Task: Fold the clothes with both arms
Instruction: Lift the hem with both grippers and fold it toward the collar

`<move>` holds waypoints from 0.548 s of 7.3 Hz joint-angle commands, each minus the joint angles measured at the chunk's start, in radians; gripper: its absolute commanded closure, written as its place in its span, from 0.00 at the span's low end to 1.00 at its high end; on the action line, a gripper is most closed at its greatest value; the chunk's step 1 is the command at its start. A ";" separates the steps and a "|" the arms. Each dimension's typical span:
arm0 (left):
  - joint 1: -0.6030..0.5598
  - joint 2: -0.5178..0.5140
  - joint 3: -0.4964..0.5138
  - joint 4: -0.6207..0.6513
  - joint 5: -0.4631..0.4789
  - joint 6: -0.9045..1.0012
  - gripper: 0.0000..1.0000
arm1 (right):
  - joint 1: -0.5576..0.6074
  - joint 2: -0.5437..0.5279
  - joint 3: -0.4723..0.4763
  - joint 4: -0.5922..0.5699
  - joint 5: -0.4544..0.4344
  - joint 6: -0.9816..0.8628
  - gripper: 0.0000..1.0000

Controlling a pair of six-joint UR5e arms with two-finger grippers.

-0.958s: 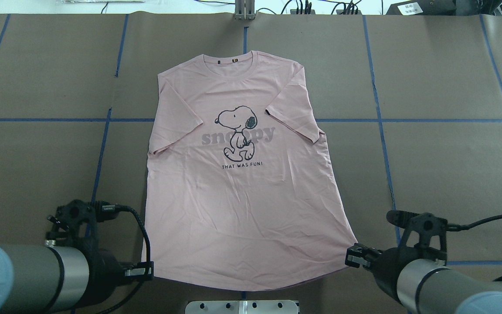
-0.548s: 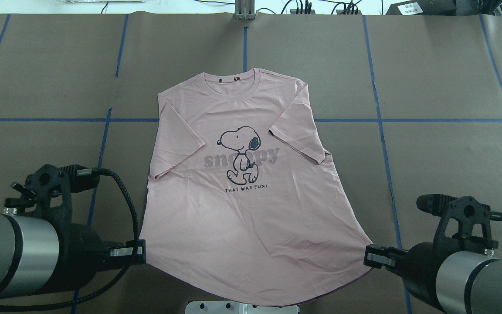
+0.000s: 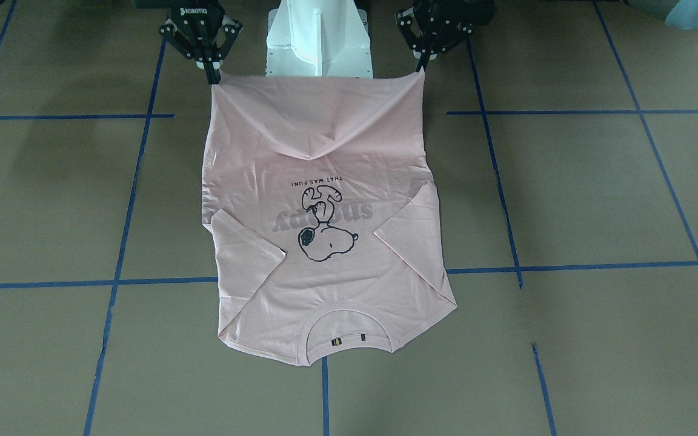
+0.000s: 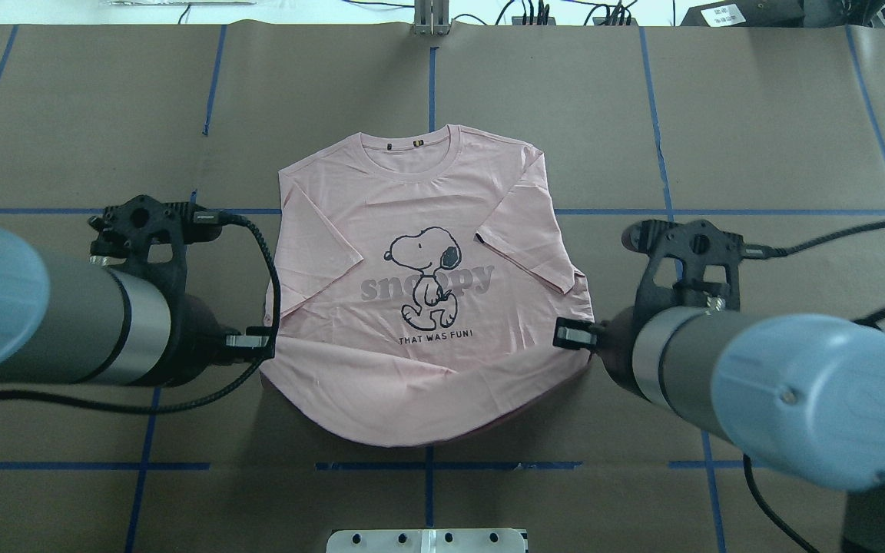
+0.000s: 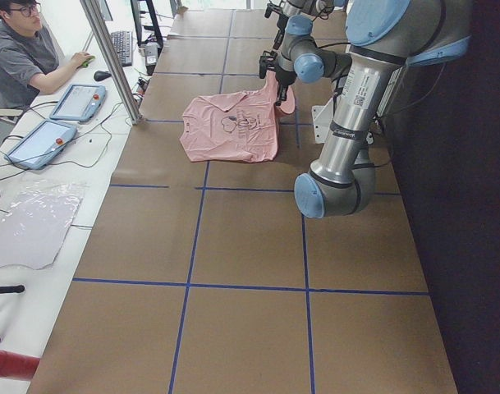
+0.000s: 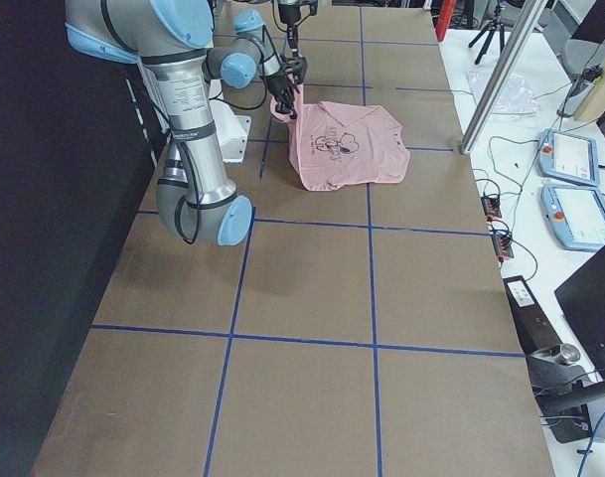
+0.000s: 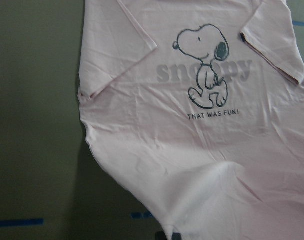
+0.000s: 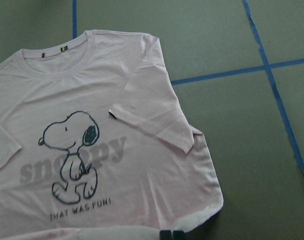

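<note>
The T-shirt's hem corner, now held above the table, will be let go by my left gripper at the T-shirt's shoulder tip on the gripper's own side (image 3: 464, 312), beyond the folded sleeve.
The pale pink T-shirt (image 4: 381, 384) lies print up, with the cartoon dog (image 4: 427, 265) showing and the collar (image 4: 419, 150) far from the robot. Its upper half rests on the table. My left gripper (image 4: 264, 355) is shut on the left hem corner, and also shows in the front view (image 3: 420, 66). My right gripper (image 4: 585, 349) is shut on the right hem corner (image 3: 211, 79). Both hold the hem (image 3: 319, 91) above the table, and it sags between them. The wrist views look down on the shirt (image 7: 142, 150) (image 8: 142, 175).
The white pedestal base (image 3: 319, 42) stands just behind the raised hem. Blue tape lines (image 4: 673, 211) cross the brown table cover. An operator (image 5: 20, 57) sits beyond the far edge with tablets (image 5: 77, 100) and a metal post (image 5: 110, 57).
Both grippers have risen and carried the hem corners away from the robot's base, toward the collar. The hem now hangs off the table. The shirt's upper part has barely moved.
</note>
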 commanded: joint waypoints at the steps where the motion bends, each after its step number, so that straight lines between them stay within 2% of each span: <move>1: -0.062 -0.033 0.196 -0.114 0.048 0.025 1.00 | 0.126 0.041 -0.211 0.150 0.012 -0.052 1.00; 2: -0.095 -0.035 0.263 -0.171 0.051 0.057 1.00 | 0.167 0.044 -0.311 0.256 0.027 -0.087 1.00; 4: -0.169 -0.038 0.360 -0.252 0.051 0.135 1.00 | 0.233 0.074 -0.470 0.372 0.050 -0.126 1.00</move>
